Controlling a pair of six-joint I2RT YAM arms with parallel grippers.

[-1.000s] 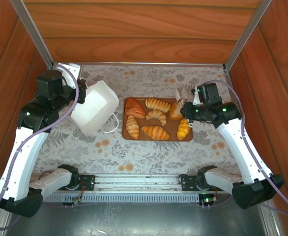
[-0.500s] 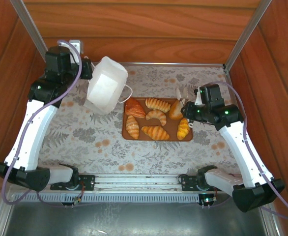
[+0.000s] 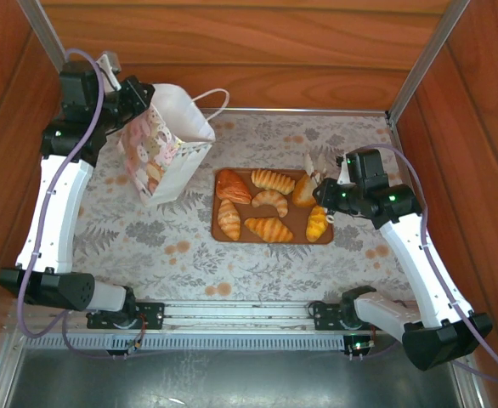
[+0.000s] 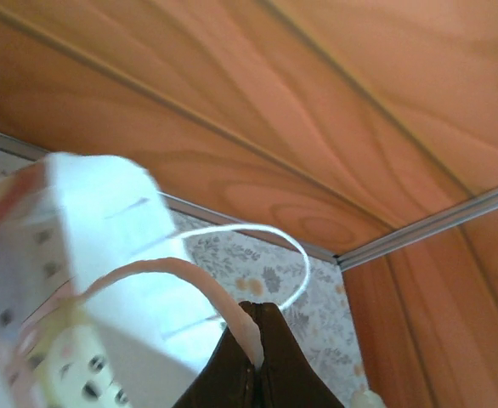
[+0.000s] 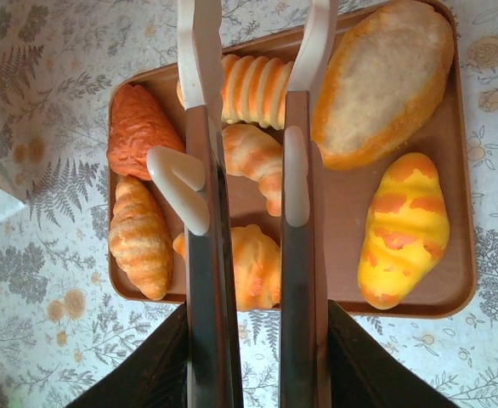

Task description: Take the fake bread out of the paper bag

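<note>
The paper bag will be standing on the cloth (image 3: 161, 151) beside the orange bread's end of the tray as soon as I let go of it with my left gripper.
The paper bag (image 3: 160, 144), white with a side of cartoon animals, hangs mouth-up at the far left of the table. My left gripper (image 3: 137, 104) is shut on one of its cord handles (image 4: 200, 289), and the other loop (image 4: 293, 255) swings free. The bag (image 4: 96, 246) looks blurred in the left wrist view. Several pieces of fake bread (image 3: 270, 204) lie on the brown tray (image 3: 296, 234). My right gripper (image 3: 320, 195) hovers over the tray's right half. It holds a pair of tongs between its fingers, above a croissant (image 5: 253, 263).
A yellow roll (image 5: 404, 229) and a pale oblong roll (image 5: 385, 81) lie on the right of the tray (image 5: 347, 195). Wooden walls close in the back and both sides. Floral cloth (image 3: 232, 268) covers the table in front of the tray.
My left arm swung up and back, swinging round the bag, which already hung mouth-up, near the back left corner. The right arm has barely moved.
</note>
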